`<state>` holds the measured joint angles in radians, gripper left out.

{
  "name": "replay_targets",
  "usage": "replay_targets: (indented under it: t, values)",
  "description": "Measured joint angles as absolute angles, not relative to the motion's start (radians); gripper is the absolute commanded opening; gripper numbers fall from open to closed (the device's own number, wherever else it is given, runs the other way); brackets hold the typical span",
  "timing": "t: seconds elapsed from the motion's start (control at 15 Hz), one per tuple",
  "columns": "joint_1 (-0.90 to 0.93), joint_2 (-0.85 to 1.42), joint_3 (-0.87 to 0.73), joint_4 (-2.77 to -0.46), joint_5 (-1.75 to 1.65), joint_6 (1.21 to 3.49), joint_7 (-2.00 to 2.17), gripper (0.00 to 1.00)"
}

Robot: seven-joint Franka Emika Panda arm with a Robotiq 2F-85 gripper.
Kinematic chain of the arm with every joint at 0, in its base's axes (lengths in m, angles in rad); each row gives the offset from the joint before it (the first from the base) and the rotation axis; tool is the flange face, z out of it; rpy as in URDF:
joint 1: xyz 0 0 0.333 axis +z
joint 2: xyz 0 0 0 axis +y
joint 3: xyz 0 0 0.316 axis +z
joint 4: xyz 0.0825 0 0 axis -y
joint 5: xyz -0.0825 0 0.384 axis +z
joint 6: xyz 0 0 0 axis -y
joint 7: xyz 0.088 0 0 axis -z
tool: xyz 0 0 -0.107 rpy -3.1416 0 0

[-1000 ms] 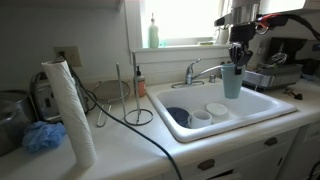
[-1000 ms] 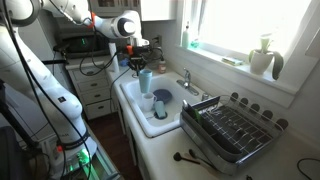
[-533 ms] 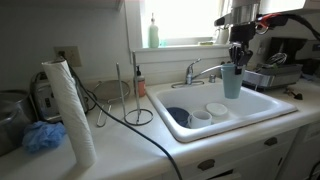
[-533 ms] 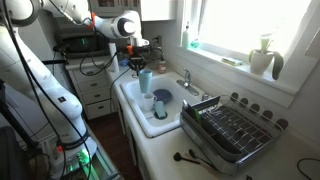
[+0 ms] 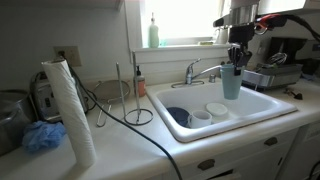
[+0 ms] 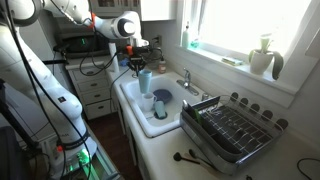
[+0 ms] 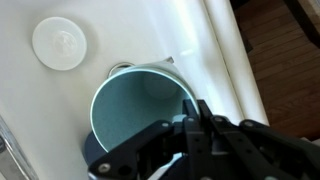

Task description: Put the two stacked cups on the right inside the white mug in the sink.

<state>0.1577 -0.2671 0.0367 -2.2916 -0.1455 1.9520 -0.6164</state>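
My gripper should release the two stacked cups in the white mug (image 5: pixel 202 116) that is between the dark blue bowl and the wider white dish.
The two stacked cups (image 5: pixel 232 82) are pale blue-grey and held upright above the right end of the sink (image 5: pixel 262 103); they also show in an exterior view (image 6: pixel 145 80). My gripper (image 5: pixel 237 58) comes down from above and is shut on their rim. In the wrist view the top cup's teal inside (image 7: pixel 135 100) is open to me, with my black fingers (image 7: pixel 200 118) pinching its right rim beside the sink wall. The cups do not rest on the basin. The white mug (image 5: pixel 200 117) sits low in the sink, left of the cups.
A dark blue bowl (image 5: pixel 178 116) and a wider white dish (image 5: pixel 217 109) flank the mug. The chrome faucet (image 5: pixel 200 70) stands behind the basin. A paper towel roll (image 5: pixel 68 105), a black cable (image 5: pixel 140 125) and a dish rack (image 6: pixel 235 128) occupy the counters.
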Motion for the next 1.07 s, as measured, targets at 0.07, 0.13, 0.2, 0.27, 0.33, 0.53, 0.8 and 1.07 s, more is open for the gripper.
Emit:
replay_targets:
  t: [0.07,0.13,0.2,0.27,0.33,0.53,0.8,1.07]
  values:
    - [0.159,-0.259,0.045,-2.286,-0.145,1.955,-0.616,0.02]
    - [0.161,-0.248,0.056,-2.278,-0.145,1.959,-0.616,0.02]
    - [0.163,-0.235,0.067,-2.269,-0.146,1.967,-0.616,0.02]
    - [0.165,-0.221,0.08,-2.257,-0.148,1.979,-0.616,0.02]
    - [0.167,-0.206,0.09,-2.243,-0.149,1.991,-0.616,0.02]
    - [0.176,-0.153,0.11,-2.196,-0.149,2.012,-0.617,0.02]
    - [0.177,-0.067,0.12,-2.144,-0.144,2.013,-0.617,0.02]
    - [0.168,-0.003,0.118,-2.13,-0.116,2.05,-0.617,0.02]
